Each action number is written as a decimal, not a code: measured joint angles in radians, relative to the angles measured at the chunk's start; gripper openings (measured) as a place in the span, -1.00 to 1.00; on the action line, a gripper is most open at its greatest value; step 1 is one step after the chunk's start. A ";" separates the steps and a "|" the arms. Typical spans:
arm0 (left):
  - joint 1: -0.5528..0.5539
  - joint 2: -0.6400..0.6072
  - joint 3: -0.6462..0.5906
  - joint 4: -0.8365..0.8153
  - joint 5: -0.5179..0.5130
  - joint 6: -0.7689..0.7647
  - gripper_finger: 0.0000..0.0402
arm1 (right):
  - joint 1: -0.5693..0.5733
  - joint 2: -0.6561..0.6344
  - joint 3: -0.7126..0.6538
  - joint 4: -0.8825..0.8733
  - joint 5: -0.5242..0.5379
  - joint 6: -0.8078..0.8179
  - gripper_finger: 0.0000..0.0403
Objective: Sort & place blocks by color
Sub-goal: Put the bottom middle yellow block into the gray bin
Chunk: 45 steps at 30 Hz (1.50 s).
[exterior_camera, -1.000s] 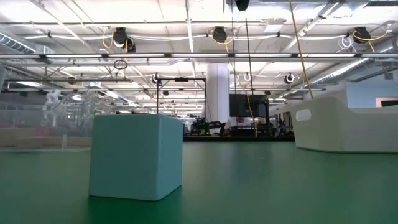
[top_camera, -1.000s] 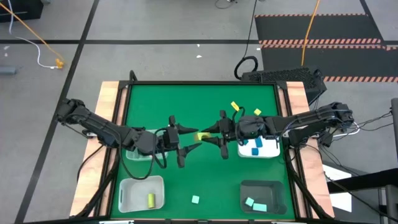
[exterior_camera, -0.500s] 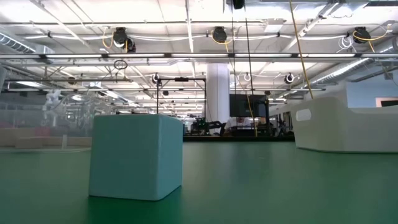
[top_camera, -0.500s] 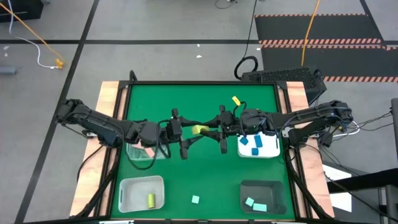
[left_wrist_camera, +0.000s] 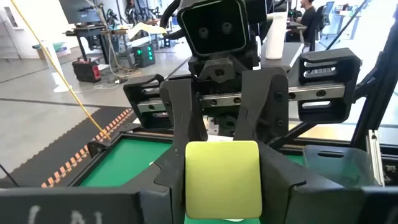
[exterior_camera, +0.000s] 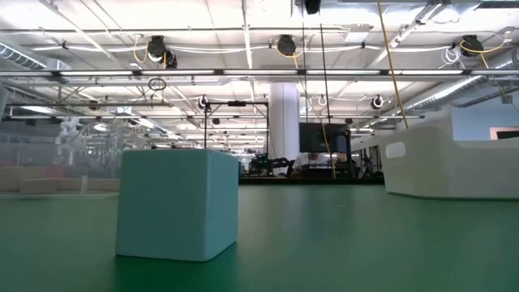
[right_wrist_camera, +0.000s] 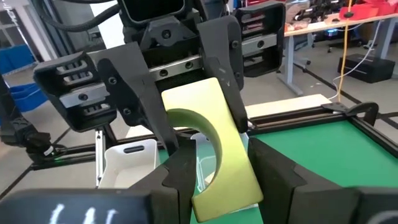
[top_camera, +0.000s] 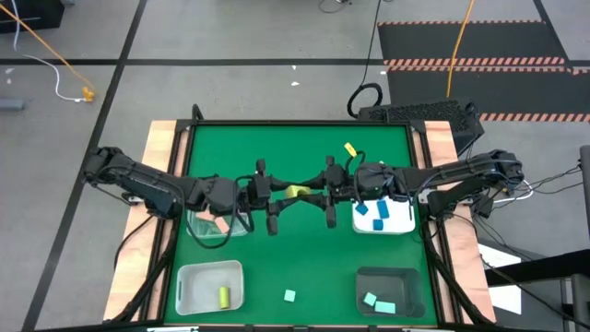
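Next, my left gripper lets go of the arched yellow-green block in the near white tray (top_camera: 216,295), next to the other yellow-green block. The arched block still hangs above the green table.
A yellow-green block (top_camera: 295,192) with an arched cut-out (right_wrist_camera: 208,134) hangs above the middle of the green table (top_camera: 304,258). My left gripper (top_camera: 286,196) reaches it from the table's left and my right gripper (top_camera: 307,192) from the right. Both are shut on it and face each other. A salmon block (top_camera: 221,224) lies in the clear tray (top_camera: 207,232), and a yellow-green block (top_camera: 224,296) in the near-left white tray (top_camera: 189,286). Blue blocks (top_camera: 371,210) lie in the right white tray (top_camera: 401,224), and teal blocks (top_camera: 376,302) in the dark tray (top_camera: 406,281). My left gripper pinches the block's two opposite sides (left_wrist_camera: 189,186) between its two fingers (left_wrist_camera: 168,186). They come level from the table's left. The block is lifted clear of the table. My right gripper pinches the same two sides (right_wrist_camera: 249,177) at the block's other end between its fingers (right_wrist_camera: 277,174). They come level from the table's right, and the block stands tilted between them.
A teal cube (top_camera: 289,296) rests on the table near the front edge, close before the low camera (exterior_camera: 177,203). A yellow block (top_camera: 348,149) lies toward the far edge. Wooden borders (top_camera: 161,184) run along both sides of the table.
My left gripper has gone toward the table's right until its open fingers stood on either side of the block held by my right gripper. It has then shut on the block. The block has stayed lifted between the two grippers.
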 joint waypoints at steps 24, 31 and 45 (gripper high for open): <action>0.013 -0.001 0.001 -0.093 0.026 -0.230 -0.35 | -0.014 -0.263 0.000 -0.686 0.057 0.117 0.14; -0.008 -0.011 0.001 -0.376 0.203 -0.722 -0.35 | -0.049 -0.313 0.001 -0.916 0.198 0.167 0.06; -0.315 -0.038 0.000 -0.795 0.446 -1.493 -0.35 | -0.215 -0.314 -0.048 -1.245 0.237 0.194 0.05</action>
